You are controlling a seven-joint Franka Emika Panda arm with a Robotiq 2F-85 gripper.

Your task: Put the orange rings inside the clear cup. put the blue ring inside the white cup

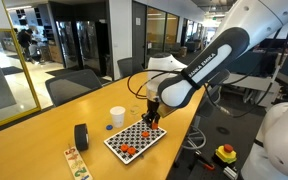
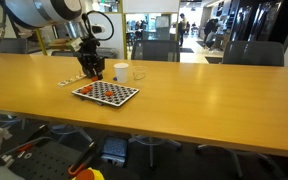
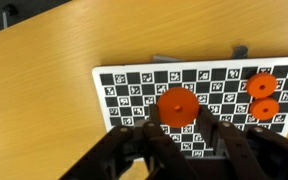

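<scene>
My gripper will let go of the orange ring inside the clear cup (image 1: 135, 116), next to the white cup and beyond the checkered board.
My gripper (image 3: 179, 113) is shut on one of the orange rings (image 3: 178, 103), a flat orange disc held over the checkered board (image 3: 134, 85). Two more orange rings (image 3: 261, 85) lie together at the board's left end. In both exterior views the gripper (image 1: 151, 121) (image 2: 94, 72) hangs over the board's far edge. The white cup (image 1: 117, 117) (image 2: 121, 71) stands on the table just beyond the board. A faint clear cup (image 2: 139, 74) shows beside it. A small blue ring (image 1: 108, 127) lies on the table by the white cup.
A black roll (image 1: 81, 136) stands on the wooden table (image 1: 44, 140) near the board. A colourful strip (image 1: 76, 162) lies at the front edge. Office chairs (image 1: 74, 85) line the far side.
</scene>
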